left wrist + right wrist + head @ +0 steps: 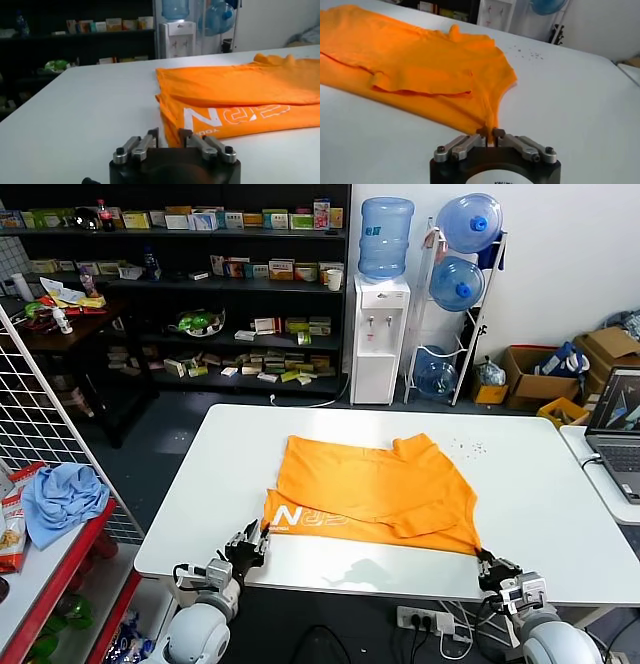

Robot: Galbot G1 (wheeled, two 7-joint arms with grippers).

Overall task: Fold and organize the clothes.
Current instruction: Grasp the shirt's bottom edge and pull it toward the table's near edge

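The T-shirt's corner by the lettering lies loose in my left gripper's fingers. Next, I need to close them and pinch that corner [269, 521] before I pull the T-shirt nearer.
The clothes are one bright orange T-shirt [380, 484], lying partly folded on the white table [540, 484], with white lettering [305, 519] along its near left edge. My left gripper [252, 536] is at the shirt's near left corner. In the left wrist view the shirt [240, 95] puts that corner between the narrowed jaws of the left gripper [168, 135], and a sliver of table shows beside one finger [152, 136]. My right gripper [487, 562] is at the near right corner. In the right wrist view the right gripper [489, 131] is shut on a pinch of the shirt [420, 65].
A light blue cloth [62, 499] lies on the red rack to the left. A laptop [620, 434] sits on a side table at the right. Small dark specks [465, 449] dot the table behind the shirt. A water dispenser [380, 334] and shelves stand beyond.
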